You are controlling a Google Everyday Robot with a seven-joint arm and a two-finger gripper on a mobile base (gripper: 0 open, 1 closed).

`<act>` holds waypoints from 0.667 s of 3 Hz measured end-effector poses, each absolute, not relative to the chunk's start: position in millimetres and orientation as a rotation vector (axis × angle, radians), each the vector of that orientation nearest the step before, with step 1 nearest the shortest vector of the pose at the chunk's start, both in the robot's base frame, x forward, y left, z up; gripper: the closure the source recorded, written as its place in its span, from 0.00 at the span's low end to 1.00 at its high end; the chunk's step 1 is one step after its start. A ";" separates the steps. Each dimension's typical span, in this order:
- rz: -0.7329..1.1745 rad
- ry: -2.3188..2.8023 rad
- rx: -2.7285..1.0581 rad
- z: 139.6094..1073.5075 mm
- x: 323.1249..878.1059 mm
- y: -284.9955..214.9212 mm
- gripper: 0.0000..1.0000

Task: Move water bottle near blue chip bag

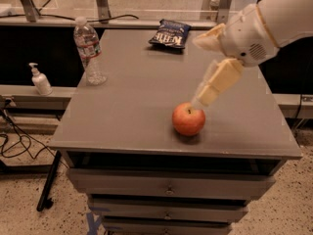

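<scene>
I should next move to the water bottle and close my gripper around the middle of its body [92, 57], near the red-and-white label.
The water bottle [89, 53], clear and ribbed with a white cap and a red-and-white label, stands upright near the table's left edge. The blue chip bag [170, 34] lies flat at the table's far edge, right of centre. My gripper [197, 71] hangs over the right half of the table, far from the bottle, open and empty. Its lower cream finger [215, 82] points down-left, with its tip just above a red apple [189, 119]. Its upper finger [209, 38] points left, toward the bag's side.
The grey table [127, 106] sits on a drawer cabinet [166, 190]. A small white pump dispenser [39, 80] stands on a ledge left of the table. Cables lie on the floor at the left. A rail with metal posts runs behind the table.
</scene>
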State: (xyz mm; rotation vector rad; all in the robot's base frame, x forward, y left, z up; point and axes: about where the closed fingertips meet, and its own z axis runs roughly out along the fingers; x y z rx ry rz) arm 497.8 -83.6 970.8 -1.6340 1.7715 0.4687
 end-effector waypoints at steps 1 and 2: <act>0.528 1.672 -1.559 965.5 539.9 -22.7 0.00; 0.589 1.590 -1.483 967.4 576.1 25.9 0.00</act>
